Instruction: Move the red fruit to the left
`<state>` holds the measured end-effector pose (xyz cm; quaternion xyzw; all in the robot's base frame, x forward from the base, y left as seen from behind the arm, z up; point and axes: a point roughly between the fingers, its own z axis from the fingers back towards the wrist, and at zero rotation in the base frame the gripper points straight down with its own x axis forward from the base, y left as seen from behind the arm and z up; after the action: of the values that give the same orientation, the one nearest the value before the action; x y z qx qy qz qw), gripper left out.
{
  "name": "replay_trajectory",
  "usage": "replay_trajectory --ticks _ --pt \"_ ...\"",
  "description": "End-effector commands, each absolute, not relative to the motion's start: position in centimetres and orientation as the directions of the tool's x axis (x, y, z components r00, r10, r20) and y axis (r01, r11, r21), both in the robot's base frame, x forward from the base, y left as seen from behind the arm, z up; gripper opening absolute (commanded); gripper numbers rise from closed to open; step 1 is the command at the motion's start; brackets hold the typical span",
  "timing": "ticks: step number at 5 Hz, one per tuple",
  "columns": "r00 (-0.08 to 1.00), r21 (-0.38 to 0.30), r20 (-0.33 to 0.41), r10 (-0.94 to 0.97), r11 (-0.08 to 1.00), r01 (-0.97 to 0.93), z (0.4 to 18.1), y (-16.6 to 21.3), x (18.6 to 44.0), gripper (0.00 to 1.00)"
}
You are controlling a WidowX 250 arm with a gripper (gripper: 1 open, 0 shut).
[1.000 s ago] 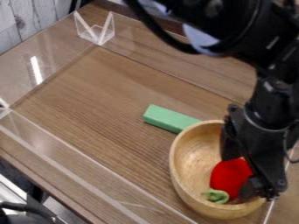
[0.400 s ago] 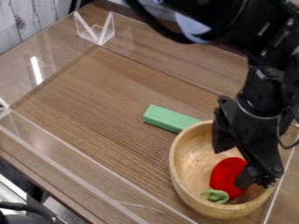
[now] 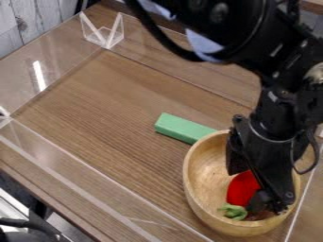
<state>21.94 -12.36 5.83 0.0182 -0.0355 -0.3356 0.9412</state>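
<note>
The fingers of my gripper are bunched over one side of the red fruit, so next I back up, open wide and close around the whole fruit point(image 3: 243, 188) before I lift it.
The red fruit point(image 3: 240, 192) lies inside the wooden bowl point(image 3: 197, 175) at the front right, its light green stem point(image 3: 235, 212) pointing toward the front rim. My gripper point(image 3: 259, 182) reaches down into the bowl from above, and its black fingers point(image 3: 235, 159) stand apart on either side of the fruit. The gripper is open. Its body hides the fruit's right half, and I cannot tell whether the fingers touch the fruit.
A flat green block point(image 3: 186, 128) lies on the wooden tabletop just left of the bowl. Clear acrylic walls point(image 3: 51, 151) border the table on the left and front. A clear stand point(image 3: 101, 31) sits at the back left.
The gripper has shifted slightly left and turned over the bowl, now covering more of the red fruit. The fruit and bowl have stayed in place.
</note>
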Motion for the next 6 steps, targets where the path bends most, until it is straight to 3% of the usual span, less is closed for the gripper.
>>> replay_trajectory --ticks 1,2,5,6 --pt "0.781 0.074 0.089 -0.619 0.786 0.614 7.2 -11.8 22.6 1.0" --pt "0.769 0.073 0.087 -0.633 0.774 0.629 7.4 -11.9 22.5 0.0" --pt "0.837 0.145 0.133 -0.531 0.846 0.513 13.3 -10.1 23.9 0.0" --pt "0.855 0.142 0.117 -0.505 0.861 0.488 12.1 -10.9 23.9 1.0"
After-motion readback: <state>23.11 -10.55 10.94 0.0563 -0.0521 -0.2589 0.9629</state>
